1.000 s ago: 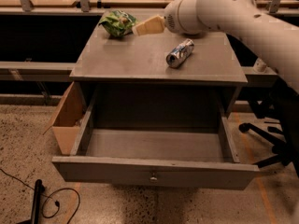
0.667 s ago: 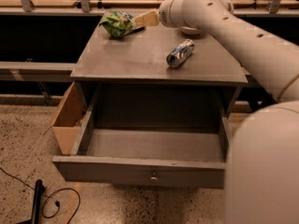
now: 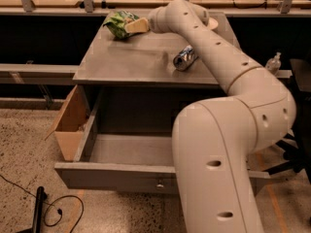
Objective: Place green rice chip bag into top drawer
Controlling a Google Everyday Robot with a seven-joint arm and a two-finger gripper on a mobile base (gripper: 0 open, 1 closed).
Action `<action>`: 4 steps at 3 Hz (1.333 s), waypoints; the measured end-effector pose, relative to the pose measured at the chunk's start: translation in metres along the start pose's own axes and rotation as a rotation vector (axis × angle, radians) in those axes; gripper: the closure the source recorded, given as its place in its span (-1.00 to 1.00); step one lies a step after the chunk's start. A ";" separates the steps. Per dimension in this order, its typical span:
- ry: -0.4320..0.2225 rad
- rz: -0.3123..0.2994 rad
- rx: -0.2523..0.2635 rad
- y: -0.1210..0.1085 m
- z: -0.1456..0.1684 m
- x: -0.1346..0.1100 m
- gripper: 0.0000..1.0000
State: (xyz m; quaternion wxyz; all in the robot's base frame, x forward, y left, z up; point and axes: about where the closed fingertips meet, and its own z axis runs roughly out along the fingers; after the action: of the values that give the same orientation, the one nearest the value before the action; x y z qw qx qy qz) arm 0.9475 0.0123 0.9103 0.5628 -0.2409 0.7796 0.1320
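The gripper will next move in from the edge of the green rice chip bag and close on the bag's crinkled middle [image 3: 121, 25].
The green rice chip bag [image 3: 116, 23] lies crinkled at the back left corner of the grey cabinet top [image 3: 131, 62]. My gripper [image 3: 136, 25] is at the bag's right edge, low over the cabinet top and touching or nearly touching the bag. The top drawer [image 3: 112, 175] is pulled out below the cabinet top, with nothing visible inside it and its small knob [image 3: 159, 184] on the front panel. My arm [image 3: 218, 144] arcs from the lower right across the drawer's right half and hides it.
A crushed silver-blue can [image 3: 184, 58] lies on the cabinet top's right side, beside my arm. A brown cardboard box [image 3: 70, 123] stands against the drawer's left side. A black cable [image 3: 58, 210] lies on the floor. A bottle [image 3: 273, 62] stands at the right.
My gripper has moved left across the back of the cabinet top up to the bag. My arm has swung forward and now covers the drawer's right half.
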 end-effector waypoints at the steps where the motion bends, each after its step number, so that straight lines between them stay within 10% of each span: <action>1: -0.039 -0.019 0.008 0.005 0.026 -0.024 -1.00; 4: -0.032 -0.082 -0.043 0.057 0.079 -0.029 -1.00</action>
State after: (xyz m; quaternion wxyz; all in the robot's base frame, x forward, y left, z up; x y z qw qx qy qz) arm 0.9894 0.1047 0.9078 0.5748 -0.2825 0.7571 0.1292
